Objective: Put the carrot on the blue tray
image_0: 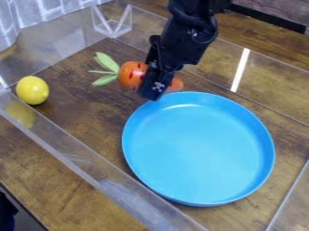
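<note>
The robot's gripper should release the carrot, now hanging sideways beside the tray's edge, on the blue tray, just inside the tray's far rim on the yellow lemon's side (150, 125).
The orange carrot (135, 76) with green leaves (107, 67) hangs sideways just left of the blue tray's far-left rim. My black gripper (154, 83) comes down from above and is shut on the carrot's body, hiding its middle. The blue tray (200, 149) is a large round plate lying on the wooden table at centre right. The carrot sits beside the tray's edge, not over its bowl.
A yellow lemon (32, 89) rests at the left near a clear plastic wall (54, 144) that runs along the table's left front. A clear plastic piece (112, 20) stands at the back.
</note>
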Controlling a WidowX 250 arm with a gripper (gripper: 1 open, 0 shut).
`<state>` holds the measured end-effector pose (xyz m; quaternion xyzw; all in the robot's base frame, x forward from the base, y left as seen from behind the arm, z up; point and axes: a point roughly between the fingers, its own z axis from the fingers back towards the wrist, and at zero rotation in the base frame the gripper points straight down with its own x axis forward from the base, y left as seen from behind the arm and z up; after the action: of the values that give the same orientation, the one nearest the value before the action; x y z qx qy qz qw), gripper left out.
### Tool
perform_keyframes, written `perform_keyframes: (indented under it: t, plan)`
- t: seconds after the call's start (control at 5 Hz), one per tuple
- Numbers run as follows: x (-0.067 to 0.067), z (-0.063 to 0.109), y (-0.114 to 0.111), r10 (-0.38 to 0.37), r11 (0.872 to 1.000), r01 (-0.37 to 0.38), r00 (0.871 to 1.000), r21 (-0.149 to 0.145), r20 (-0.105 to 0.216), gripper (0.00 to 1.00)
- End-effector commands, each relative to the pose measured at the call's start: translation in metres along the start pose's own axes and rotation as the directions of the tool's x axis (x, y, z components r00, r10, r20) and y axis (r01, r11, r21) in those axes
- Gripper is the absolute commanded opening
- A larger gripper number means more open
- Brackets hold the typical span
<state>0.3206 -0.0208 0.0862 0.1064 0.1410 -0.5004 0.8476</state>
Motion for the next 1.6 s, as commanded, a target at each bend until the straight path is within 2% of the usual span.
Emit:
perform_keyframes:
  t: [0.0,0.8,1.2,1.4]
  plan:
    - [-0.002,0.021,0.004,0.032,0.998,-0.034,0.999,0.051,0.035,0.00]
    - [0.014,0.038,-0.018,-0.001,0.995,0.000,1.000,0.103,0.008,0.00]
    - [0.021,0.035,-0.025,-0.023,0.992,0.023,1.000,0.127,-0.002,0.00]
    - [0.027,0.026,-0.024,-0.028,0.991,0.029,1.000,0.129,-0.010,1.00]
